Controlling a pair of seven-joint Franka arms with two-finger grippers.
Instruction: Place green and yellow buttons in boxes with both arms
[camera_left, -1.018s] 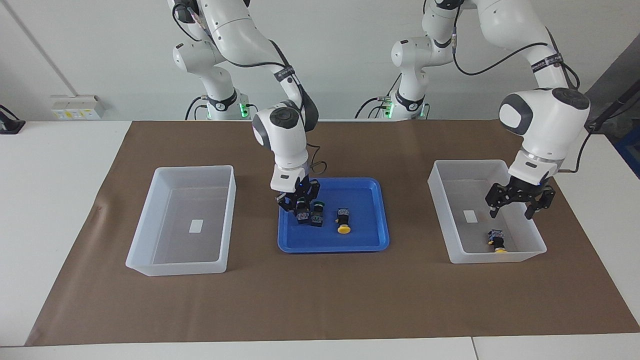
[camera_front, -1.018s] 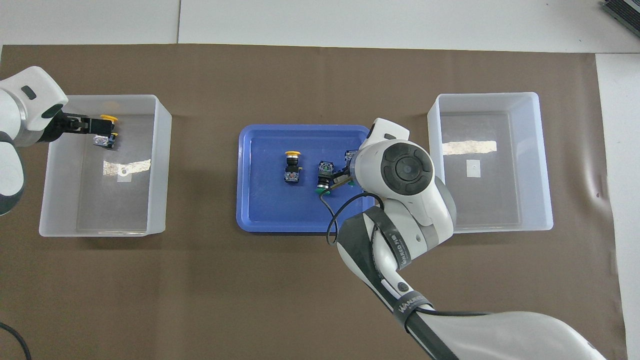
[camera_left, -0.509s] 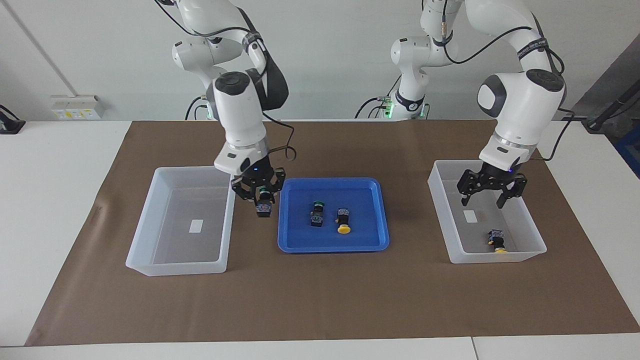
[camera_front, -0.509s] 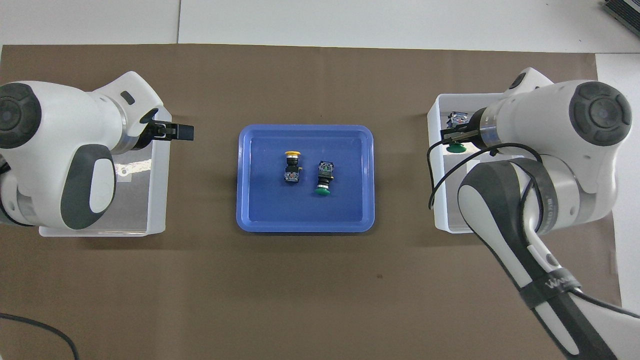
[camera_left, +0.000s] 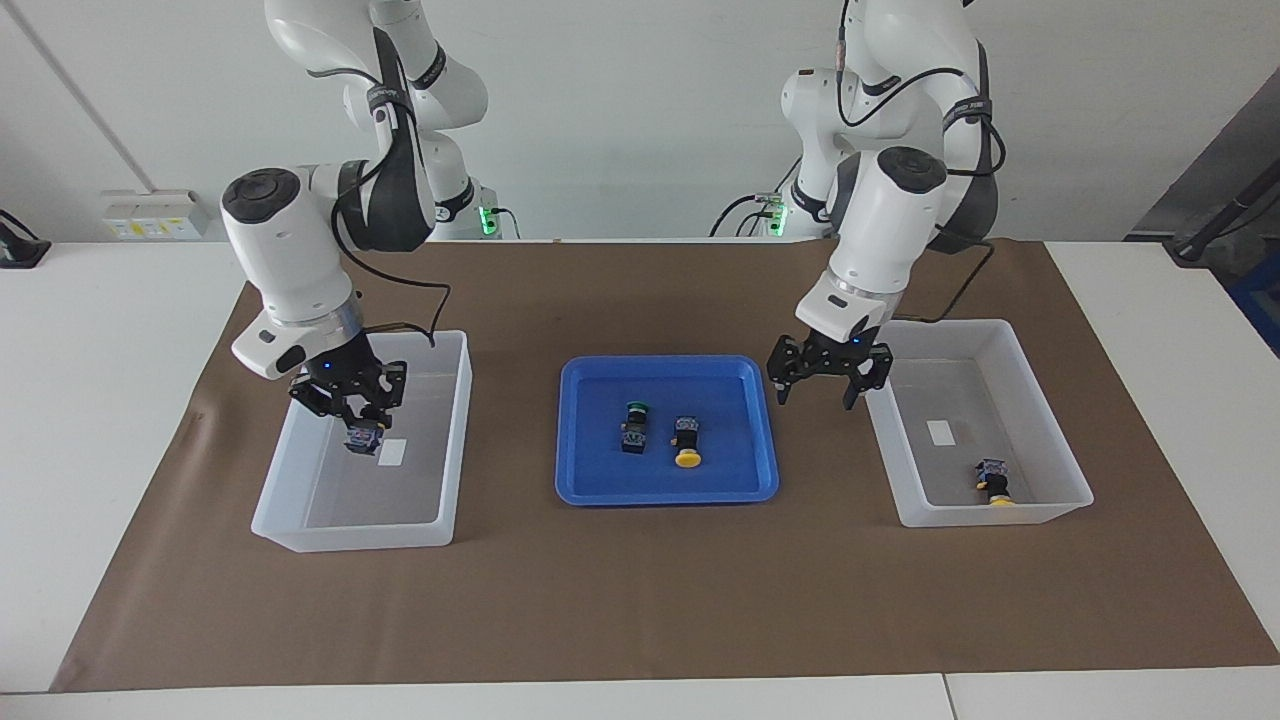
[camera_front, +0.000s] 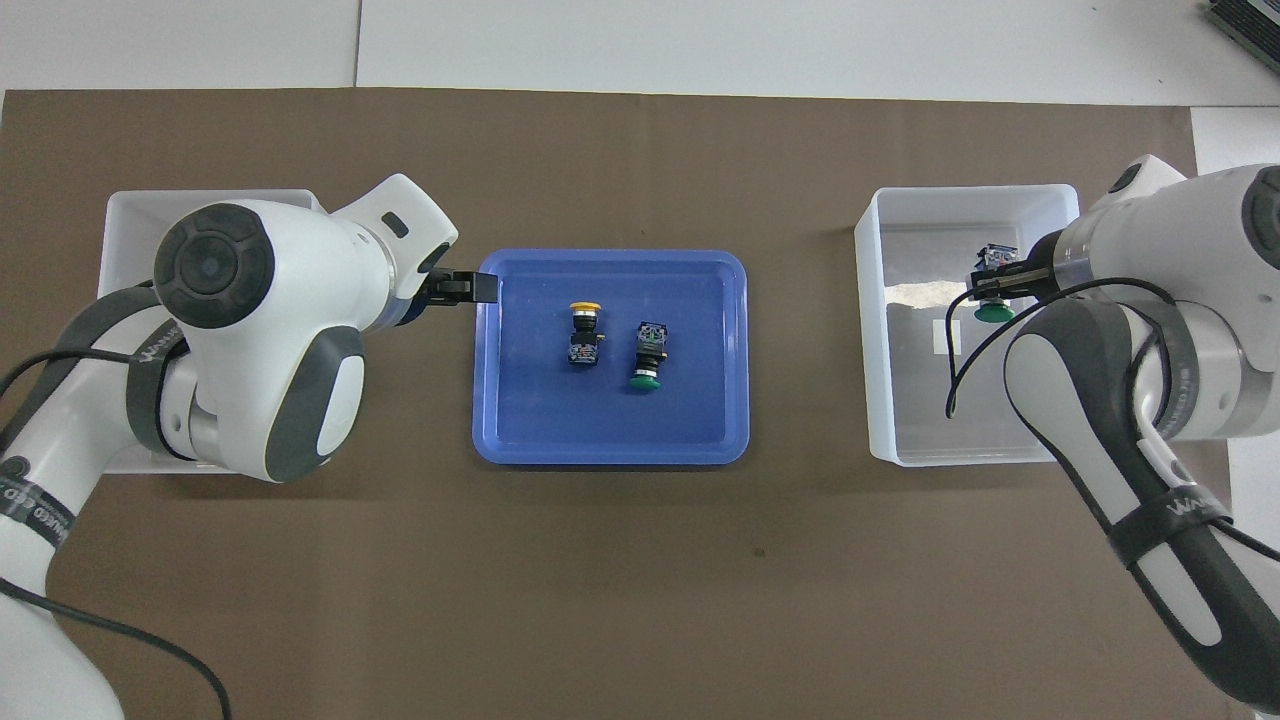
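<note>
The left gripper needs to next go to the blue tray and close on the yellow button's black middle (camera_front: 584, 330), just below its yellow top.
My right gripper (camera_left: 360, 420) (camera_front: 1000, 280) is shut on a green button (camera_left: 362, 438) (camera_front: 993, 308), holding it up above the clear box (camera_left: 300, 530) (camera_front: 880, 400) at the right arm's end of the table. My left gripper (camera_left: 817, 400) (camera_front: 470, 288) is open and holds nothing, over the edge of the blue tray (camera_left: 600, 495) (camera_front: 500, 440) beside the other clear box (camera_left: 940, 325) (camera_front: 130, 200). On the tray lie a green button (camera_left: 634, 425) (camera_front: 649, 358) and a yellow button (camera_left: 686, 443) (camera_front: 583, 330). Another yellow button (camera_left: 993, 485) lies in the left arm's box, hidden by the arm in the overhead view.
Everything stands on a brown mat (camera_left: 640, 600) (camera_front: 640, 560) over the white table. Each box has a small white label (camera_left: 394, 452) on its floor. Black cables hang from both wrists.
My right gripper lifted a green button off the tray and carried it over its box. My left gripper, open, left its box and moved toward the tray.
</note>
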